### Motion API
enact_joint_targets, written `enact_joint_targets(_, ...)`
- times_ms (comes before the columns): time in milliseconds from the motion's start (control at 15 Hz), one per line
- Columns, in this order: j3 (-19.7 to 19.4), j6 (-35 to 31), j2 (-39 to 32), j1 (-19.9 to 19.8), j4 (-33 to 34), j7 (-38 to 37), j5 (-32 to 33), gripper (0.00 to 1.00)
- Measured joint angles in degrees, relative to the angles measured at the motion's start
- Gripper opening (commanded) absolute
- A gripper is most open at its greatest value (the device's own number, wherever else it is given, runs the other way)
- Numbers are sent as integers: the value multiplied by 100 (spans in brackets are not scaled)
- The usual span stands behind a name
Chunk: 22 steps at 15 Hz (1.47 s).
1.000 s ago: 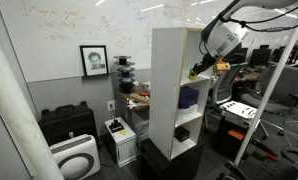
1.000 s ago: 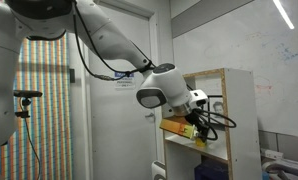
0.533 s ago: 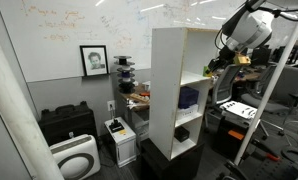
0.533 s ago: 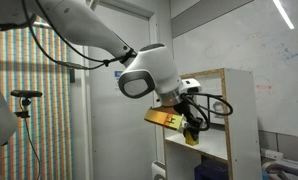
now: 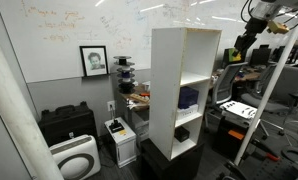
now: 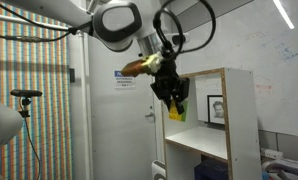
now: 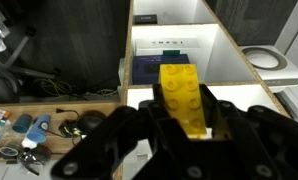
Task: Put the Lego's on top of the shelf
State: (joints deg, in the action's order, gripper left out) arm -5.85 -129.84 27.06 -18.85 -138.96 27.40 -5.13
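Next, I let go of the yellow Legos on the white shelf's top, midway (image 5: 205, 28) along the shelf's open front edge.
My gripper (image 7: 185, 122) is shut on the yellow Lego's (image 7: 182, 93), which fill the middle of the wrist view between the black fingers. In an exterior view the gripper (image 6: 172, 92) holds the Lego's (image 6: 177, 112) in the air beside the upper front corner of the white shelf (image 6: 211, 110), about level with its top. In an exterior view the gripper (image 5: 239, 47) hangs to the right of the shelf (image 5: 181, 80), near its top; the Lego's show there as a yellow and green block between the fingers. The wrist view looks down the shelf's open compartments (image 7: 171, 45).
A dark blue object (image 5: 188, 97) sits in a middle compartment and also shows in the wrist view (image 7: 148, 69). A cluttered desk (image 7: 39, 122) lies left of the shelf. A white appliance (image 5: 75, 157) and black cases (image 5: 67, 123) stand on the floor. A metal frame (image 5: 266, 90) stands right of the shelf.
The arm has risen with the Lego's, from level with the upper compartment to about level with the shelf's top, and has drawn away from the shelf's front.
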Motion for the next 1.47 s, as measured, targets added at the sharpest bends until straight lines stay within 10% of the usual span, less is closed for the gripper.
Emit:
enact_joint_targets(400,-291,2194,41,452,1953,-1022,326,17)
enact_joint_targets(1467,-535,3819,-2998,915,6173,-1585,-1236,17)
